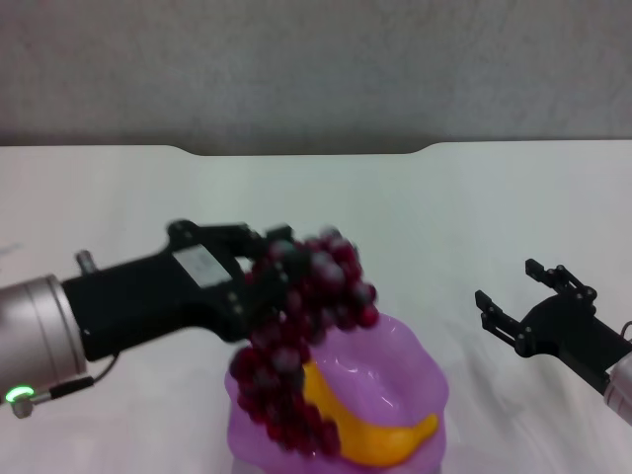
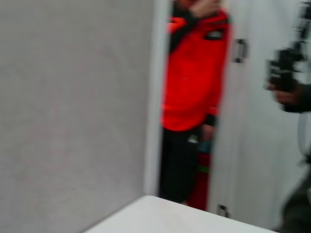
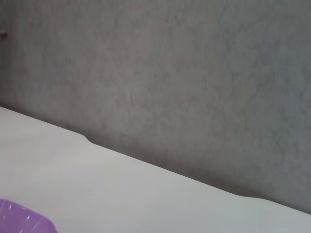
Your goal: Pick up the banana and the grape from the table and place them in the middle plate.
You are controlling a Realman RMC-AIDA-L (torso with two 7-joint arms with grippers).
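My left gripper needs to release the grape in the light purple plate, so that it is draped over the banana's far end [image 1: 334, 387].
In the head view the light purple plate [image 1: 410, 370] sits at the front middle of the white table [image 1: 444, 217]. The yellow-orange banana [image 1: 370, 434] lies inside it. My left gripper [image 1: 265, 281] is shut on the top of the dark red grape bunch [image 1: 301, 336], which hangs down over the plate's left side, its lower grapes in the air above the banana. My right gripper [image 1: 518, 296] is open and empty, right of the plate above the table. The right wrist view shows a corner of the plate [image 3: 22, 218].
The table's far edge has a dark notch [image 1: 301, 150] with a grey wall behind. The left wrist view shows a person in a red jacket [image 2: 194, 73] beyond the table corner [image 2: 160, 216].
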